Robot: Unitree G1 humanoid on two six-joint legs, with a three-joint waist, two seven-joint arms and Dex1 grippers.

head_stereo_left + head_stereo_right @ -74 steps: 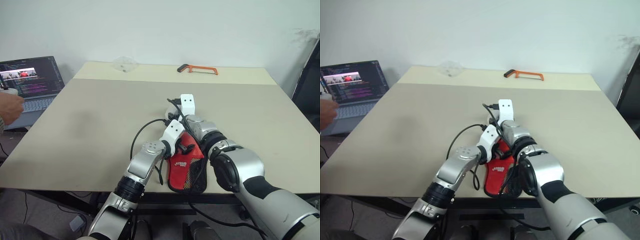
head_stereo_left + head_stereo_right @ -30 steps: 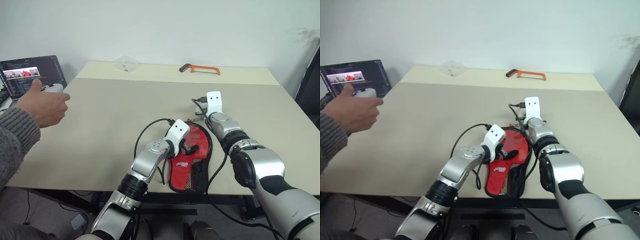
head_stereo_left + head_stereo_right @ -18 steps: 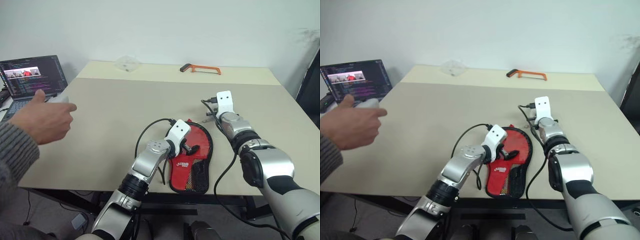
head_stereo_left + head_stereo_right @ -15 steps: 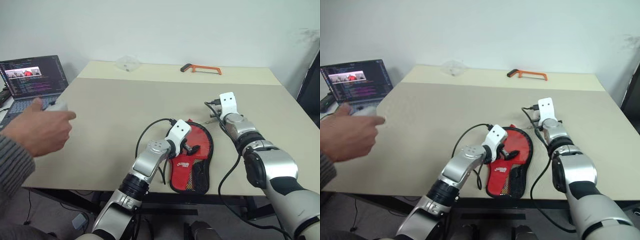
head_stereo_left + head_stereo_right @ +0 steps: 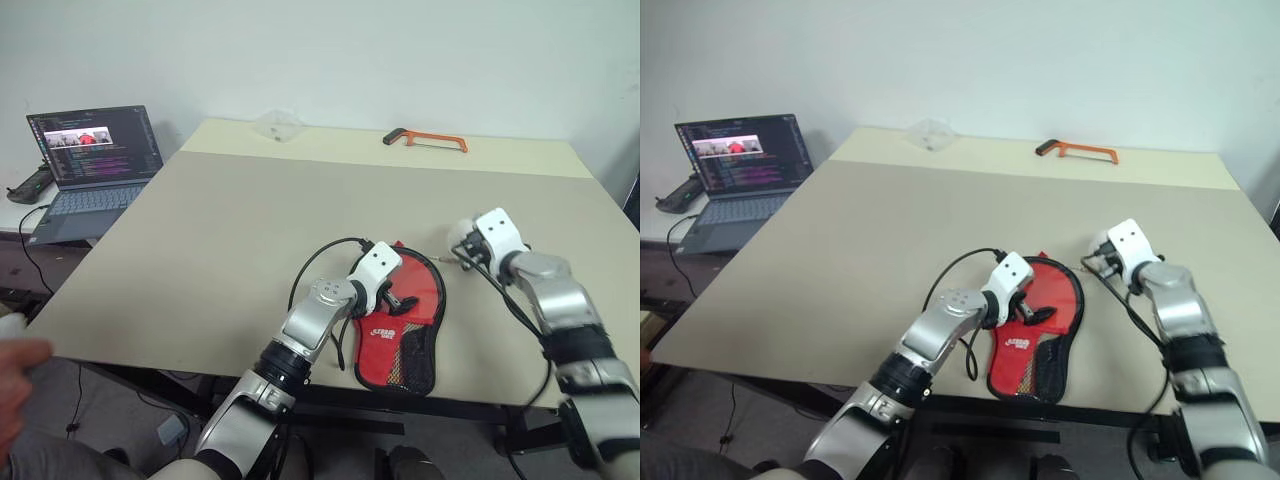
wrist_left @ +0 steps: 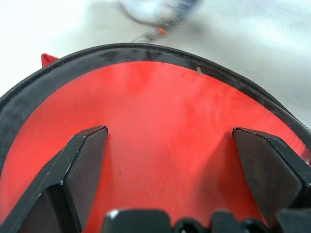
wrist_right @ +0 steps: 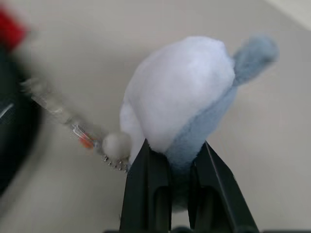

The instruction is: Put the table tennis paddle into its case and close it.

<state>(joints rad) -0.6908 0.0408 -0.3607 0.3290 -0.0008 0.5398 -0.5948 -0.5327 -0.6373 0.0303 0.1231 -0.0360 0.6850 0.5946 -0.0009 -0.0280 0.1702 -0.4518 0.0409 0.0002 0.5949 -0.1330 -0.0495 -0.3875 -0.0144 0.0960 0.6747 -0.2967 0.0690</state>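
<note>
Next, I let the plush charm go from my right gripper at the table's front edge (image 5: 491, 386), beside the mesh pocket of the case.
The case (image 5: 422, 288) lies red face up with black zipper trim near the table's front edge, its mesh pocket (image 5: 415, 350) toward me. My left gripper (image 6: 170, 145) hovers open just above the red face, fingers (image 5: 398, 301) spread wide. My right gripper (image 7: 177, 155) is shut on a white and blue plush charm (image 7: 180, 92), which hangs on a small chain (image 7: 63, 116) running toward the case's edge. In the head views this charm (image 5: 462, 234) sits just right of the case. The paddle is hidden.
An orange hacksaw (image 5: 428, 140) and a clear plastic piece (image 5: 277, 124) lie at the table's far edge. An open laptop (image 5: 95, 155) stands off the table's left side. A person's hand (image 5: 15, 370) shows at the lower left. A black cable (image 5: 315, 270) loops by my left arm.
My right gripper has swung right and back from beyond the case to beside it, still gripping the charm. The person's hand has drawn away to the lower left. The camera view has shifted.
</note>
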